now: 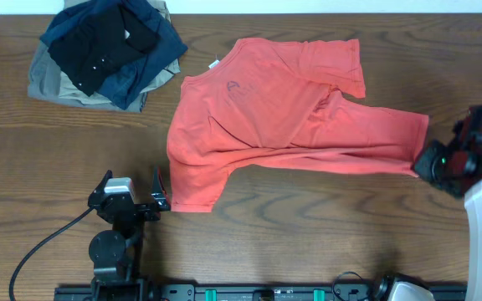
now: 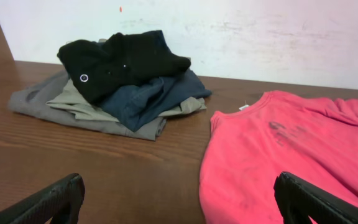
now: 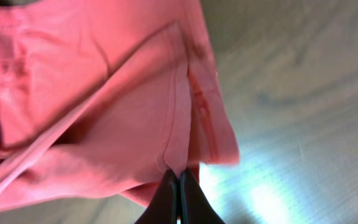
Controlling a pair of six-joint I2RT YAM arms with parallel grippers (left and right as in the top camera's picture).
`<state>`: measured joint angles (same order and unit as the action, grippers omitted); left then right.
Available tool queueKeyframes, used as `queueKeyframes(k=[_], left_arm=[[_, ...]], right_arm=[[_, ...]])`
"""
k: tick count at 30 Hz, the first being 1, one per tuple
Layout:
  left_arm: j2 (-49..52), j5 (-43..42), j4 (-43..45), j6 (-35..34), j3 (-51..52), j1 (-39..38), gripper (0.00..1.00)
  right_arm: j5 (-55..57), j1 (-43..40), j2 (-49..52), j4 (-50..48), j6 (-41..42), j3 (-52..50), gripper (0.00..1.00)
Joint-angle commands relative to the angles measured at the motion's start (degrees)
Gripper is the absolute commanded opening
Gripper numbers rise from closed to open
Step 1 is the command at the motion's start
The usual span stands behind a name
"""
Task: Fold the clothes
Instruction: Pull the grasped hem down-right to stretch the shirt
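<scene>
The robot's left gripper needs to next move to the coral-red T-shirt and close on the near sleeve's outer corner (image 1: pixel 177 206), at the front edge.
The clothes, a coral-red T-shirt (image 1: pixel 266 117), lie crumpled across the table's middle, with the neck label toward the back and a small dark logo on the chest. My right gripper (image 1: pixel 419 163) is shut on the shirt's right-hand corner; in the right wrist view the jaws (image 3: pixel 179 180) pinch a fold of the hem of the shirt (image 3: pixel 104 93). My left gripper (image 1: pixel 130 177) stands open just left of the shirt's front-left corner. In the left wrist view its fingers (image 2: pixel 55 200) are spread wide, and the right one overlaps the edge of the shirt (image 2: pixel 272 149) without touching it.
A pile of folded black, navy and khaki garments (image 1: pixel 107 50) sits at the back left, also seen as the pile (image 2: pixel 117 81) in the left wrist view. Bare wooden table (image 1: pixel 40 167) lies between pile and left arm. A white wall runs behind.
</scene>
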<state>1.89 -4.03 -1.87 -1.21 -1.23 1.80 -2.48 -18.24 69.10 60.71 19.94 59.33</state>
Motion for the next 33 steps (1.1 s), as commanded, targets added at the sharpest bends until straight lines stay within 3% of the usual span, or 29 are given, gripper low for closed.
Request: queueKeyframes(k=[1,10,18,24,33], left_arm=[[-0.2,-0.4,-1.9,0.7,1.0,-0.1,0.98],[-0.2,-0.4,-1.9,0.7,1.0,-0.1,0.98],[-0.2,-0.4,-1.9,0.7,1.0,-0.1,0.98],[-0.2,-0.4,-1.9,0.7,1.0,-0.1,0.98],[-0.2,-6.8,-1.3,-16.2,1.0,-0.1,0.98]], right_arm=[[-0.6,-1.3,-3.9,3.3,-0.5,0.1,0.01],[-0.8,-3.0,-13.0,8.2,-0.5,0.1,0.01],[-1.2,-3.0,-13.9,11.5,-0.9,0.1,0.01],[-1.2,-3.0,-14.0,15.1,5.0,0.1,0.01],[-1.4,-2.9,-14.0,16.2,5.1,-0.1,0.01]])
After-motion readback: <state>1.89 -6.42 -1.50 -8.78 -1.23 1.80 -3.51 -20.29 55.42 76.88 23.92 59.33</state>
